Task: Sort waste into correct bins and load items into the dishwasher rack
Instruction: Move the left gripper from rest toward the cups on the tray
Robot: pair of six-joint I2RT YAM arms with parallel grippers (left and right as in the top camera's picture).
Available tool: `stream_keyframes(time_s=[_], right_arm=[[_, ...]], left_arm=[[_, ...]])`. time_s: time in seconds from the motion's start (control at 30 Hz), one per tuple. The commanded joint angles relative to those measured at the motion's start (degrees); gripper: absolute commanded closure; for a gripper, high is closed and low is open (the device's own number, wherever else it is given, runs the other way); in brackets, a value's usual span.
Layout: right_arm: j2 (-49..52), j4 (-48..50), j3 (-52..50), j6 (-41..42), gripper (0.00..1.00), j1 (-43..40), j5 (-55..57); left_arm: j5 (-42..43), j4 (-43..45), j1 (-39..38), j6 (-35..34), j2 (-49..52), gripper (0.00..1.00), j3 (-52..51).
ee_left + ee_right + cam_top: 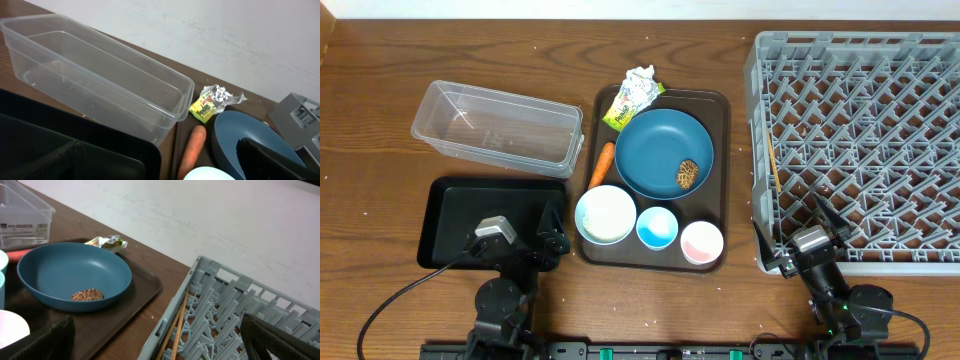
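I will close my left gripper on the blue-inside cup's rim [638,229], beside the white bowl.
On the brown serving tray [721,112] lie the crumpled wrapper [635,95], the carrot piece [602,165], the dark-blue bowl [655,145] holding the brown lump [688,174], the white bowl [606,214], the blue-inside cup [657,228] and the pink-inside cup [702,243]. The clear tub [498,128] and the black tray [450,205] are at the left. The grey rack [860,140] is at the right. My left gripper [535,245] is open and empty over the black tray's near right corner. My right gripper [798,240] is open and empty at the rack's near left corner.
A pair of wooden chopsticks [773,165] lies along the rack's left inner edge and also shows in the right wrist view [179,322]. In the left wrist view the carrot [192,150] lies just past the tub [100,80]. Bare wood separates tray and rack.
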Motion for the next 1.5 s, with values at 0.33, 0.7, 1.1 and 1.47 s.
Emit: stream_keyframes(time_s=[0.33, 0.7, 1.1, 1.47], right_arm=[[-0.3, -0.1, -0.2, 0.6, 0.01, -0.9, 0.0], [-0.3, -0.1, -0.2, 0.6, 0.01, -0.9, 0.0], [-0.3, -0.1, -0.2, 0.6, 0.01, -0.9, 0.0], [-0.3, 3.2, -0.2, 6.6, 0.01, -0.9, -5.8]], left_arm=[[-0.1, -0.2, 0.2, -0.5, -0.3, 0.02, -1.8], [-0.1, -0.2, 0.2, -0.5, -0.3, 0.02, -1.8], [-0.2, -0.2, 0.2, -0.5, -0.3, 0.02, -1.8], [9.8, 5.1, 0.2, -0.5, -0.3, 0.02, -1.6]])
